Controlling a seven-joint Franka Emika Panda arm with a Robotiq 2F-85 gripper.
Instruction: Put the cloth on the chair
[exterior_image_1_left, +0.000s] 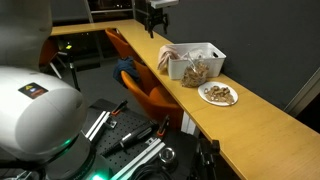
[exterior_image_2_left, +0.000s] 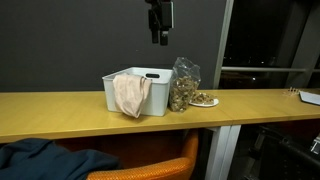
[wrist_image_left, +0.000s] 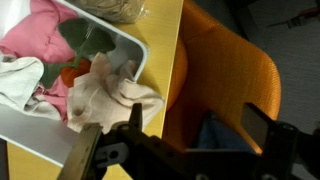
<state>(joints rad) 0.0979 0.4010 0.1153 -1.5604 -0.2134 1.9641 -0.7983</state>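
The beige cloth hangs over the front side of the white bin, and next my gripper will close there on the upper part of the beige cloth (exterior_image_1_left: 168, 50) (wrist_image_left: 139, 99).
A pale beige cloth (exterior_image_2_left: 129, 96) hangs over the front wall of a white bin (exterior_image_2_left: 155, 80) on the wooden counter. It also shows in an exterior view (exterior_image_1_left: 168, 58) and in the wrist view (wrist_image_left: 108, 97). The orange chair (wrist_image_left: 228, 65) stands against the counter's edge, seen in both exterior views (exterior_image_1_left: 143, 80) (exterior_image_2_left: 150, 169). My gripper (exterior_image_2_left: 159, 30) hangs high above the bin, also seen at the top of an exterior view (exterior_image_1_left: 154, 20). In the wrist view the gripper (wrist_image_left: 200, 125) is open and empty, over the counter's edge and the chair.
A dark blue cloth (exterior_image_2_left: 40, 160) is draped over the top of a chair's backrest (wrist_image_left: 212, 132). The bin holds more pink and white cloths (wrist_image_left: 40, 30). A clear bag of nuts (exterior_image_2_left: 182, 85) and a plate of food (exterior_image_1_left: 218, 94) stand beside the bin.
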